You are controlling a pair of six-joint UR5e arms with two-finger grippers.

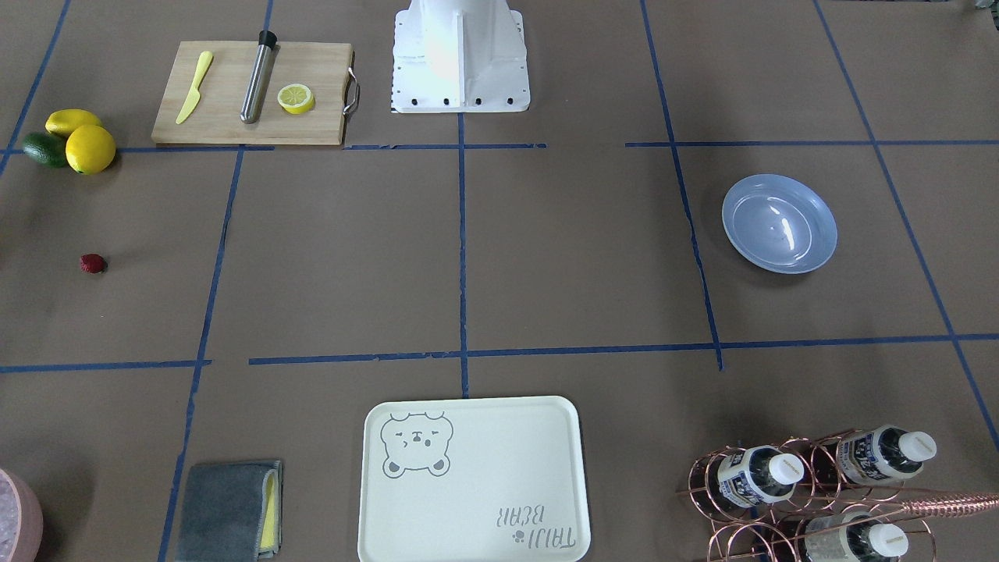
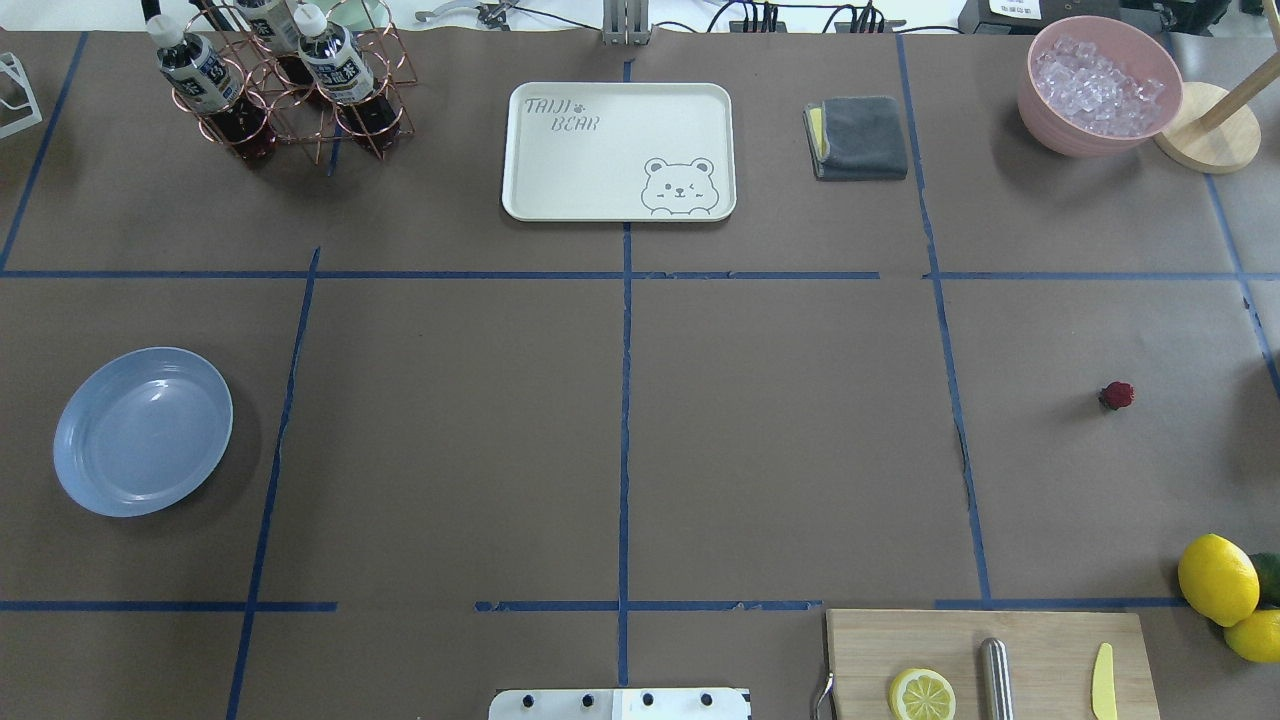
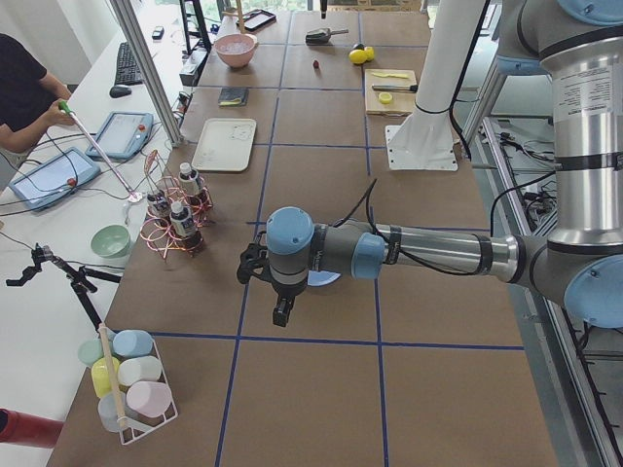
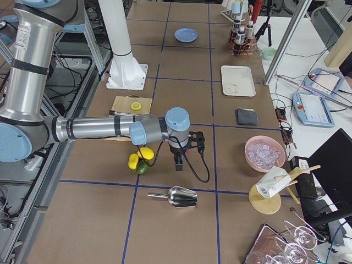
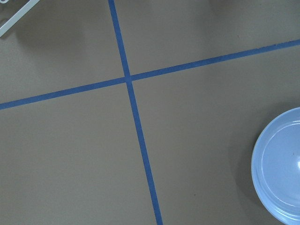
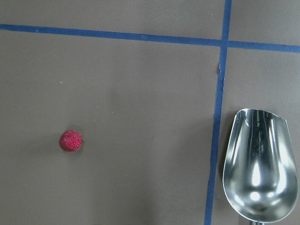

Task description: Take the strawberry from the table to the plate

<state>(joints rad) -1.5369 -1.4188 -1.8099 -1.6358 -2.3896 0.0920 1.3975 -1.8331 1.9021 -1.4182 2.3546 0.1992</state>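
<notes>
Next, my left gripper grips the pale blue plate's rim (image 1: 835, 233) (image 5: 252, 162), on the side farthest away from the strawberry.
The strawberry (image 1: 92, 264) (image 2: 1117, 395), small and dark red, lies alone on the brown-paper table (image 2: 780, 440), on the robot's right side. It shows at lower left in the right wrist view (image 6: 71, 140). The pale blue plate (image 1: 779, 223) (image 2: 143, 431) sits empty on the robot's left side, and the left wrist view catches its edge (image 5: 281, 164). My right gripper (image 4: 179, 162) hangs above the table near the lemons. My left gripper (image 3: 282, 311) hangs beside the plate. Both grippers show only in the side views, so I cannot tell whether either is open or shut.
Two lemons (image 2: 1217, 578) and an avocado (image 1: 44, 148) lie close to the strawberry. A cutting board (image 1: 254, 94) carries a knife, a steel rod and a lemon half. A metal scoop (image 6: 260, 164), bear tray (image 2: 618, 150), grey cloth (image 2: 858, 137), bottle rack (image 2: 290, 80) and ice bowl (image 2: 1098, 85) stand around.
</notes>
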